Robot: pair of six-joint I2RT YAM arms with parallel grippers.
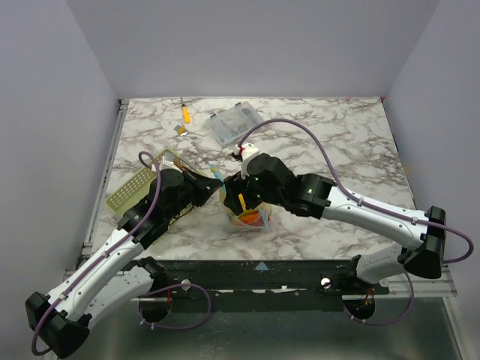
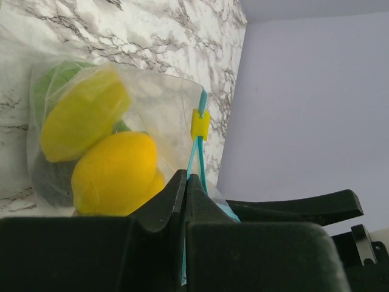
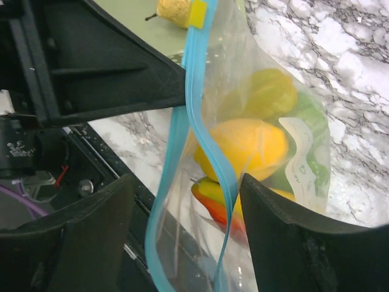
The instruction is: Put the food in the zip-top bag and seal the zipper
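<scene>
My left gripper will take the zipper's end (image 2: 203,98) behind the slider before I seal the zipper, as it is holding the zipper in the yellow slider's path.
The clear zip-top bag (image 1: 251,217) stands on the marble table near the front middle, holding the food. Through the plastic I see a yellow lemon (image 3: 249,146), an orange-red piece (image 3: 220,210) and green pieces (image 3: 310,121). Its light blue zipper (image 3: 203,140) gapes open at the near end, with a yellow slider (image 3: 196,13) further along. My left gripper (image 2: 186,177) is shut on the zipper strip (image 2: 196,161) at one end of the bag, below the slider (image 2: 200,124). My right gripper (image 3: 185,194) is open, its fingers on either side of the gaping zipper. In the top view both grippers (image 1: 214,182) (image 1: 238,196) meet over the bag.
A rigid clear compartment box (image 1: 232,124) and a small orange-handled tool (image 1: 185,114) lie at the back. A yellow-green perforated tray (image 1: 139,184) lies to the left under my left arm. The table's front edge is just below the bag.
</scene>
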